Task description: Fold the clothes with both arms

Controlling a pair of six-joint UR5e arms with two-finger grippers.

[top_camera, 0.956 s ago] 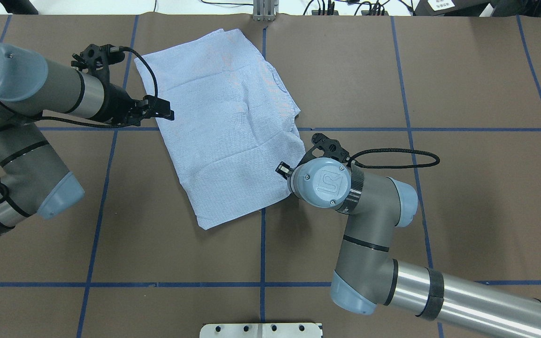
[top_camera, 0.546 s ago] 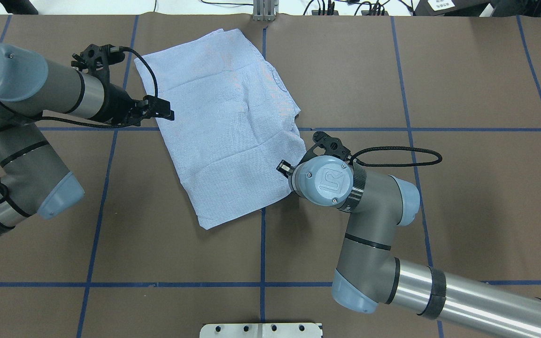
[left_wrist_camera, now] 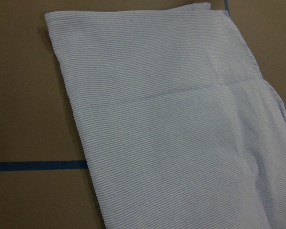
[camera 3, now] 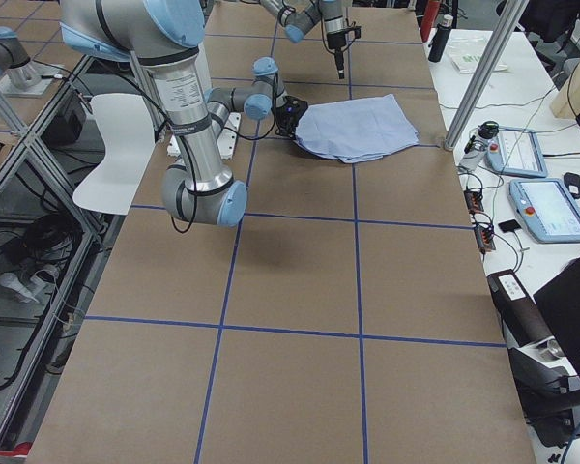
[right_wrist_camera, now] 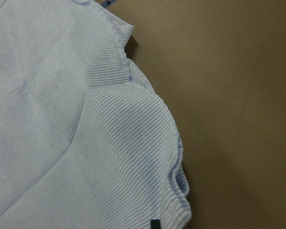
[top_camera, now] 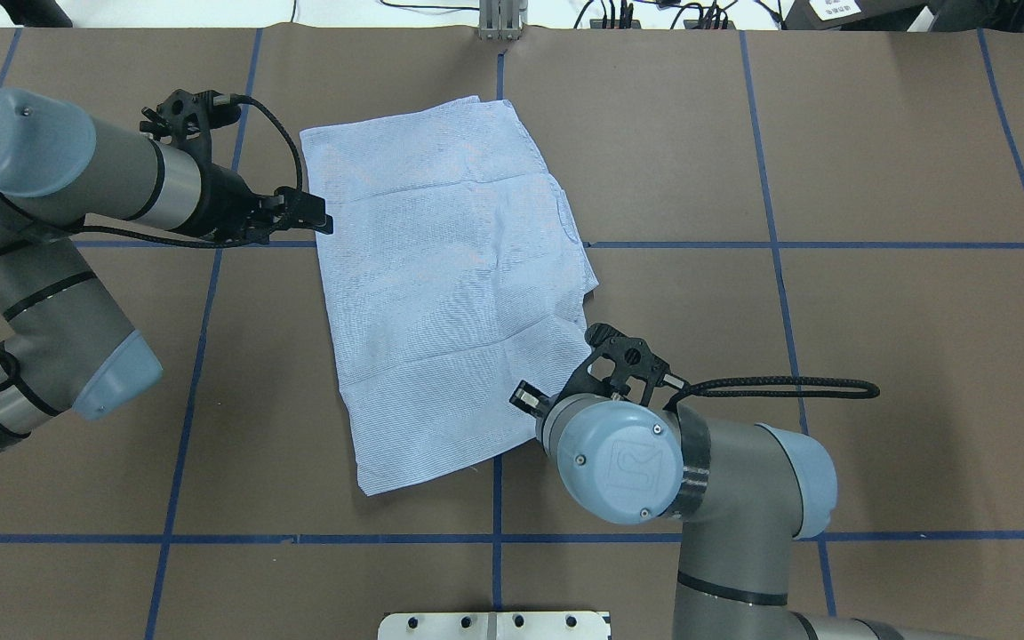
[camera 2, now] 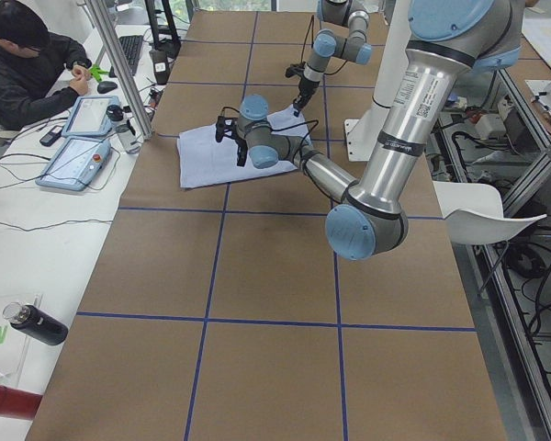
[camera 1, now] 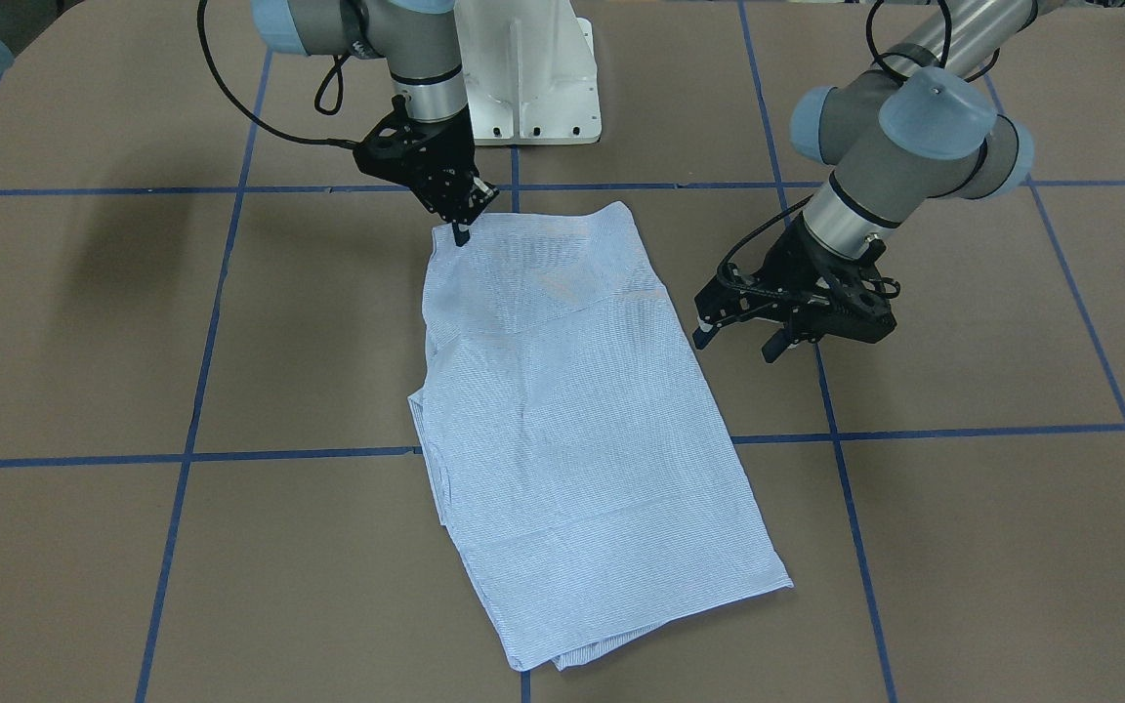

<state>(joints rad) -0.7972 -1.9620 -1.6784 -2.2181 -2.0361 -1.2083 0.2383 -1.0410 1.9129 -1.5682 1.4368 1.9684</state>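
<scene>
I will close my left gripper on the shirt's other robot-side corner (camera 1: 619,209), at the opposite end of the short edge from my right gripper.
The clothes are one light blue striped shirt (top_camera: 450,284), folded into a long rectangle and lying flat on the brown table (top_camera: 832,160). My right gripper (camera 1: 462,232) is shut on the shirt's (camera 1: 572,420) corner nearest the robot. In the overhead view the right wrist hides that grip. The right wrist view shows rumpled shirt cloth (right_wrist_camera: 76,133) with one dark fingertip (right_wrist_camera: 155,224) at the bottom edge. My left gripper (camera 1: 738,342) hovers open just off the shirt's long side, beside it and holding nothing. The left wrist view shows only shirt (left_wrist_camera: 181,133) and table.
Blue tape lines (top_camera: 832,244) grid the table. The white pedestal base (camera 1: 523,88) stands behind the shirt, and a metal plate (top_camera: 494,625) sits at the near edge. A seated person (camera 2: 28,64) and tablets (camera 2: 83,138) are at a side desk.
The right arm has drawn back toward the robot's base with the shirt's corner, dragging and turning the whole shirt that way. The left gripper has barely moved.
</scene>
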